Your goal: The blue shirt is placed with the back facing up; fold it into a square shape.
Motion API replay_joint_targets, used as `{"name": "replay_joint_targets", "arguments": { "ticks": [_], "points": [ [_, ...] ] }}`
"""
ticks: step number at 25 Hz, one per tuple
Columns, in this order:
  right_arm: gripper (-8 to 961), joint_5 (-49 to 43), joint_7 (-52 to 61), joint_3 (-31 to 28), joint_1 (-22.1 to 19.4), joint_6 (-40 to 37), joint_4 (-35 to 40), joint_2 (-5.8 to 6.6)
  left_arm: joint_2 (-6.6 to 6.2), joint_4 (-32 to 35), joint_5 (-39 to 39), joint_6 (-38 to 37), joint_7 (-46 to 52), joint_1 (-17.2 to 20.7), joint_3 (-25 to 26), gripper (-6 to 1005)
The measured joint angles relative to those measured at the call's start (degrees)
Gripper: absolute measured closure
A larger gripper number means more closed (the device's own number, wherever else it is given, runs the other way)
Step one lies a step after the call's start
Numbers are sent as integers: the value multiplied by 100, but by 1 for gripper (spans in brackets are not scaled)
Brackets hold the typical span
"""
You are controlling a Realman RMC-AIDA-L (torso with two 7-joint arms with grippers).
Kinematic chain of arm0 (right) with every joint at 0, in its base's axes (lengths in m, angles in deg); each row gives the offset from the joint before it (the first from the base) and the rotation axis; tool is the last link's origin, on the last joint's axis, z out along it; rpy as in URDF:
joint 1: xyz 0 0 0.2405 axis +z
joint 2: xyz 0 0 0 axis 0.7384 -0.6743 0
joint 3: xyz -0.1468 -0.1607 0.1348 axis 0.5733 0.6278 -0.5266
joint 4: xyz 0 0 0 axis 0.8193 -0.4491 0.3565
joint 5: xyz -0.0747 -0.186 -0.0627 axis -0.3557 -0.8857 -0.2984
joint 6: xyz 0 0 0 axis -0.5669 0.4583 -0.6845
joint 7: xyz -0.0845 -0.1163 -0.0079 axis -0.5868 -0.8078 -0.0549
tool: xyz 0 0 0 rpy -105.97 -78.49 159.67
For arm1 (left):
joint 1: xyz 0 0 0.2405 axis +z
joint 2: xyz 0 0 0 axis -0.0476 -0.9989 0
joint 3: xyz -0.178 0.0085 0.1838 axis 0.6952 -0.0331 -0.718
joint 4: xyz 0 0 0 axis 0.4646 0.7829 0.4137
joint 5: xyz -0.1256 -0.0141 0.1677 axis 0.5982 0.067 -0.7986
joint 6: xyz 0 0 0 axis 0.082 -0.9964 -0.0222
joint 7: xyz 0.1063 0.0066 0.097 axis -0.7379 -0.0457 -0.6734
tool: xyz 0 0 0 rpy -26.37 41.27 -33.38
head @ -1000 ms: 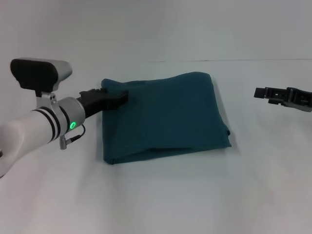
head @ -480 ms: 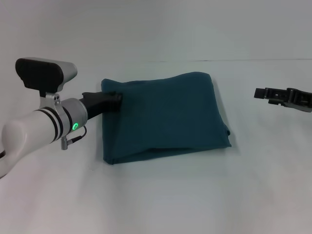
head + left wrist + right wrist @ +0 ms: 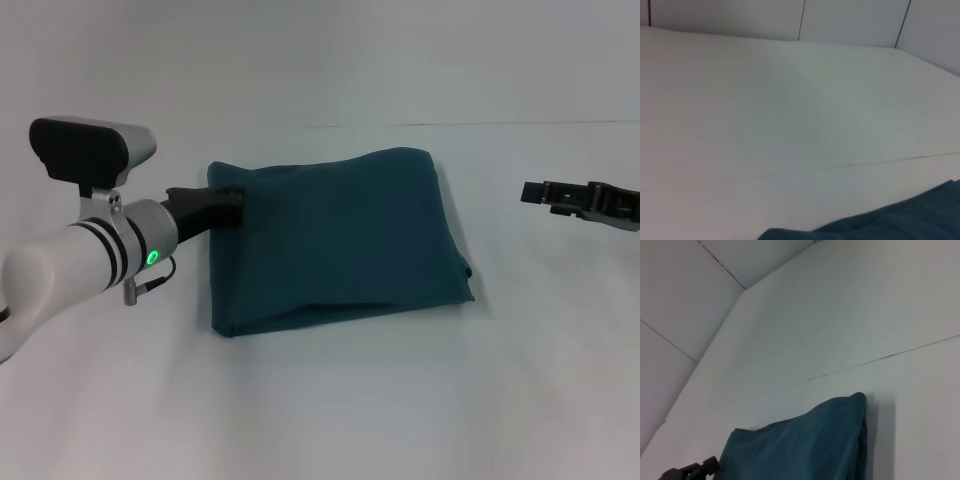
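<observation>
My left gripper will open, grab the fabric farther in from the shirt's side edge (image 3: 260,214), and pull the shirt straight, because the blue shirt's near edge is slanted.
The blue shirt (image 3: 335,235) lies folded into a rough square on the white table (image 3: 330,400), plain side up. My left gripper (image 3: 228,206) is at the far part of the shirt's left edge, its black tip touching or just over the fabric. My right gripper (image 3: 535,190) hangs to the right of the shirt, well apart from it. A strip of the shirt (image 3: 910,220) shows in the left wrist view. In the right wrist view the shirt (image 3: 805,445) fills the lower part, and the left gripper (image 3: 690,472) shows at its left side.
Bare white table surrounds the shirt on all sides. A thin dark seam (image 3: 500,123) runs across the table behind the shirt.
My left gripper has closed its jaws at the shirt's left edge. The shirt and the right arm have not moved.
</observation>
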State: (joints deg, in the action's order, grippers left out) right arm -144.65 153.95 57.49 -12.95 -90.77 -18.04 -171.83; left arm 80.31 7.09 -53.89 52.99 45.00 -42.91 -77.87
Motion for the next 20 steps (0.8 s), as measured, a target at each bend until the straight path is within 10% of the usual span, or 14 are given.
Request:
{"name": "replay_joint_targets", "arguments": {
  "ticks": [10, 20],
  "points": [
    [210, 0, -37, 13, -28, 52, -1, -37, -17, 47, 25, 11, 110, 44, 51, 949],
    [210, 0, -81, 35, -79, 53, 0, -74, 2, 4, 28, 450, 202, 16, 11, 511]
  ]
}}
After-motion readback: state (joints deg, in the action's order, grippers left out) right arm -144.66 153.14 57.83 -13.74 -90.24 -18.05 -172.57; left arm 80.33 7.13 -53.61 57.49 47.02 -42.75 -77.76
